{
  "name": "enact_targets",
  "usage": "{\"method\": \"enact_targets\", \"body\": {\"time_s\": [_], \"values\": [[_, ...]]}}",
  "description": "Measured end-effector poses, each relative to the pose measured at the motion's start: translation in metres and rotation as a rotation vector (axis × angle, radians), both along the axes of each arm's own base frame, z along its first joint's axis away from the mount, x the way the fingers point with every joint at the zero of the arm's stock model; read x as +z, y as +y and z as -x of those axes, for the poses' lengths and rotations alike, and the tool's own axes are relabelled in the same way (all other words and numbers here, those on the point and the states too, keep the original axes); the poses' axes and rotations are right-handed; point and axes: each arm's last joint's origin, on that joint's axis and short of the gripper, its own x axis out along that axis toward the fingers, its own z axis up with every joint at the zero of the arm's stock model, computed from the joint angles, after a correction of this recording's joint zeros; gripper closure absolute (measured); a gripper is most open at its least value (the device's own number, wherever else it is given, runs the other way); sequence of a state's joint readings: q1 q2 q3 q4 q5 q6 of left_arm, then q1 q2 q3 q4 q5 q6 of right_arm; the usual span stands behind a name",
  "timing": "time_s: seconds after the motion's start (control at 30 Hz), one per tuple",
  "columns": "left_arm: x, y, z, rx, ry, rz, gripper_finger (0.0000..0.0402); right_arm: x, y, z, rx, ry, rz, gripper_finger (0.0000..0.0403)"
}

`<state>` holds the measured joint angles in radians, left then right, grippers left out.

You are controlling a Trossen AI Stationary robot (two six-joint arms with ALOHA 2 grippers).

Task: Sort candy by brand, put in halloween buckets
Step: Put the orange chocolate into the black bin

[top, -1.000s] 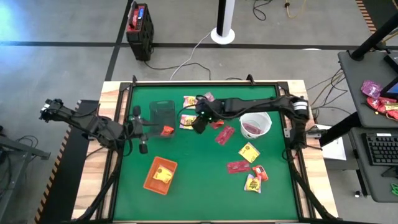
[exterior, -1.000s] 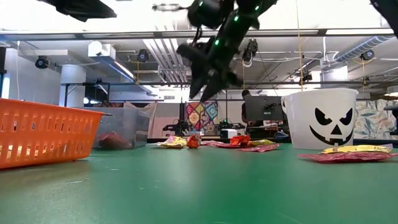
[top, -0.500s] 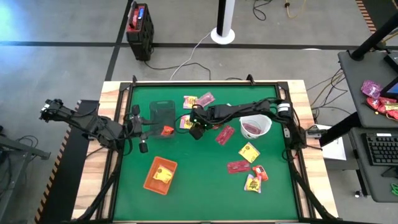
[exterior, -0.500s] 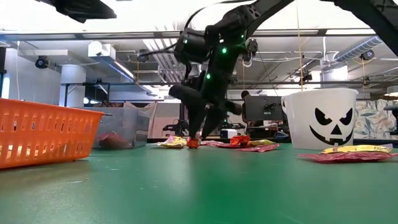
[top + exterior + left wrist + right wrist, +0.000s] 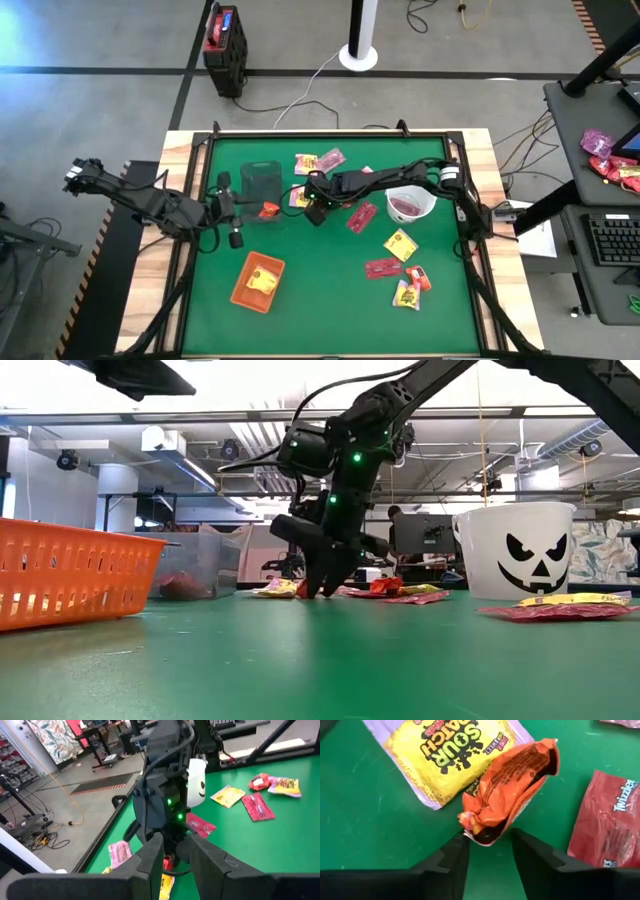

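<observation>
Only the orange wrapper's crumpled end sits at my right gripper's fingers, so I will open them wider and grip nearer the wrapper's middle [image 5: 507,790] before passing it over.
My right gripper [image 5: 490,842] is down at the table in the middle [image 5: 316,210], open at a crumpled orange candy wrapper [image 5: 512,785]. The wrapper lies beside a yellow Sour Patch pack [image 5: 450,755]. My left gripper [image 5: 172,845] hangs open and high over the dark tub [image 5: 260,175], facing the right arm. An orange piece [image 5: 268,210] shows in the tub's near right corner. The white bucket [image 5: 432,195] stands to the right with red candy in it. The orange tray [image 5: 240,290], near left, holds a yellow pack. My right gripper's two fingers stand apart at the wrapper's crumpled end [image 5: 482,827]. It comes from above, slanting down [image 5: 325,588]. The rest of the wrapper stretches away from the fingers over the green table; the low view shows the fingertips down at table level.
A Twizzlers pack [image 5: 610,825] lies close to the right gripper. More packs lie toward the far edge [image 5: 318,160] and near right [image 5: 400,265]. The green mat has a raised dark frame. A red-and-black box [image 5: 223,45] stands on the floor beyond.
My right gripper has come down from well above the table to table level, shifting a little toward the left and near edges, onto the orange wrapper. The left arm has edged slightly toward the right.
</observation>
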<state>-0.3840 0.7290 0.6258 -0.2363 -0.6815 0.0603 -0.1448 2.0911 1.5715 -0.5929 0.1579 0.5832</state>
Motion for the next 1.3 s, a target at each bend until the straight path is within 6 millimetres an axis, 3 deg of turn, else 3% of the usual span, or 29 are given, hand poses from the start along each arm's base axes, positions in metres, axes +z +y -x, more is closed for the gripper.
{"method": "enact_targets", "body": {"time_s": [0.27,0.57,0.7,0.83,1.07,1.3], "values": [[-0.004,-0.003,-0.007,0.002,0.014,0.0,0.0326,0.011,0.003,0.002,0.031,-0.011,0.011,0.0384],[-0.005,-0.004,-0.009,0.006,0.015,0.011,0.0326,0.044,0.003,0.012,0.013,-0.03,0.103,0.039],[-0.004,-0.004,-0.01,0.005,0.002,0.016,0.0326,0.046,-0.013,0.01,-0.026,-0.097,0.047,0.0364],[-0.004,-0.004,-0.01,0.005,0.0,0.017,0.0326,0.041,-0.027,0.007,-0.054,-0.142,0.018,0.0311],[-0.004,-0.004,-0.01,0.006,0.003,0.015,0.0326,0.032,-0.029,0.004,-0.054,-0.155,-0.001,0.022],[-0.004,-0.004,-0.01,0.013,0.003,0.01,0.0326,0.017,-0.029,0.005,-0.093,-0.127,-0.029,0.0189]]}}
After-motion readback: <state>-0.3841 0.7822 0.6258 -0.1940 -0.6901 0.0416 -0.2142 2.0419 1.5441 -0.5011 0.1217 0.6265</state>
